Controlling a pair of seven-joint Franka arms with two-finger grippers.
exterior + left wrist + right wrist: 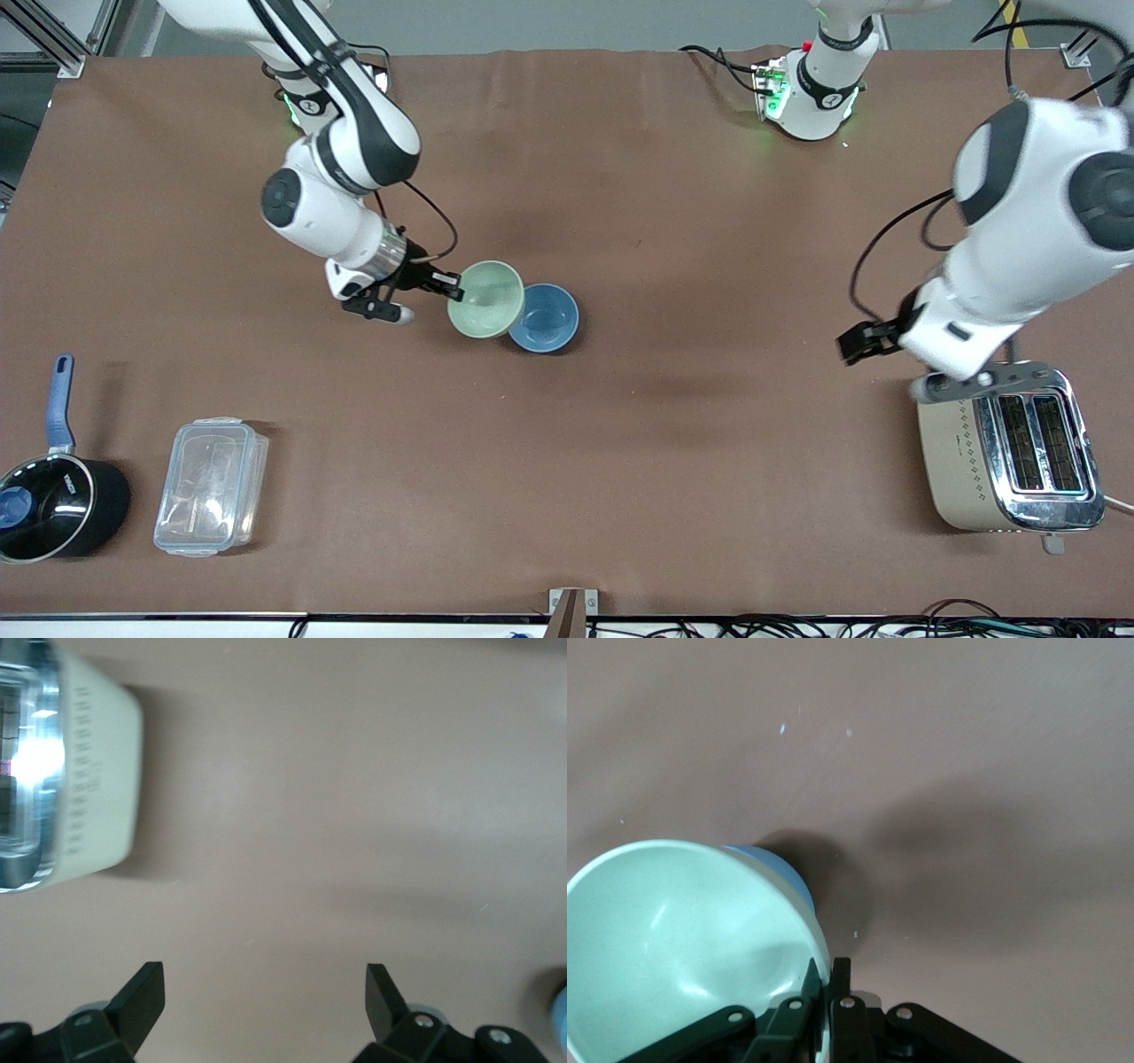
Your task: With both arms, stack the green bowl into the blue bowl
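Next, I let go of the green bowl with my right gripper in the middle of the blue bowl (543, 317), so it sits upright inside that bowl's rim.
My right gripper (450, 291) is shut on the rim of the green bowl (485, 298) and holds it tilted, with its edge over the edge of the blue bowl (547, 317). The blue bowl sits upright on the brown table. In the right wrist view the green bowl (673, 939) fills the foreground, its rim pinched between the two fingers (829, 979), and a sliver of the blue bowl (784, 873) shows past it. My left gripper (858, 342) hangs open and empty above the table beside the toaster; its fingers (142, 997) stand wide apart over bare mat.
A toaster (1010, 456) stands at the left arm's end, near the front camera; it also shows in the left wrist view (62, 771). A black pot with blue handle (53, 496) and a clear plastic container (211, 486) sit at the right arm's end.
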